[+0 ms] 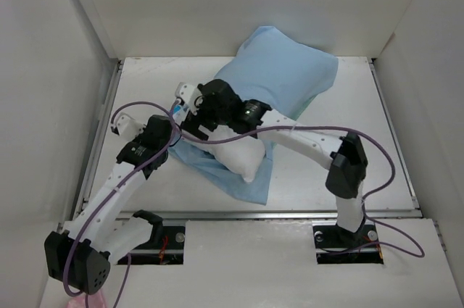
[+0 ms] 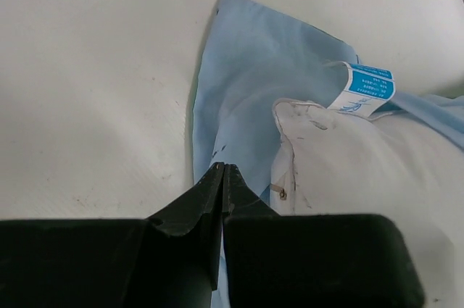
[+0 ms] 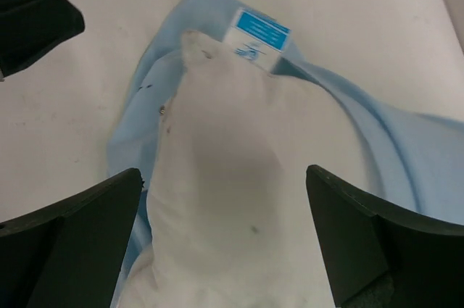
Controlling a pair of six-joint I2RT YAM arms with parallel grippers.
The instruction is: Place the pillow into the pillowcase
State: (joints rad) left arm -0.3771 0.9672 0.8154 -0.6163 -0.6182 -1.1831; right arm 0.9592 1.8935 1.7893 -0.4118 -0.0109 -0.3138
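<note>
Next, my right gripper needs to grab the white pillow's bare end (image 1: 184,122) (image 3: 219,147), just behind the corner beside the blue tag.
The white pillow (image 1: 243,157) lies mid-table, mostly inside the light-blue pillowcase (image 1: 283,72). Its near end sticks out over a loose blue flap (image 1: 235,181). In the left wrist view the pillow's corner (image 2: 362,170) and its blue tag (image 2: 366,89) show beside the pillowcase cloth (image 2: 268,83). My left gripper (image 2: 223,170) is shut and empty above the pillowcase's edge; it also shows in the top view (image 1: 174,128). My right gripper (image 3: 225,199) is wide open and empty, hovering over the bare pillow end (image 3: 239,177), with the tag (image 3: 257,32) and pillowcase (image 3: 406,156) beyond. It also shows in the top view (image 1: 199,130).
The white table (image 1: 348,177) is boxed in by white walls on the left (image 1: 43,105), back and right. The two grippers are close together at the pillow's near-left end. My left gripper's black body shows at the upper left of the right wrist view (image 3: 29,11).
</note>
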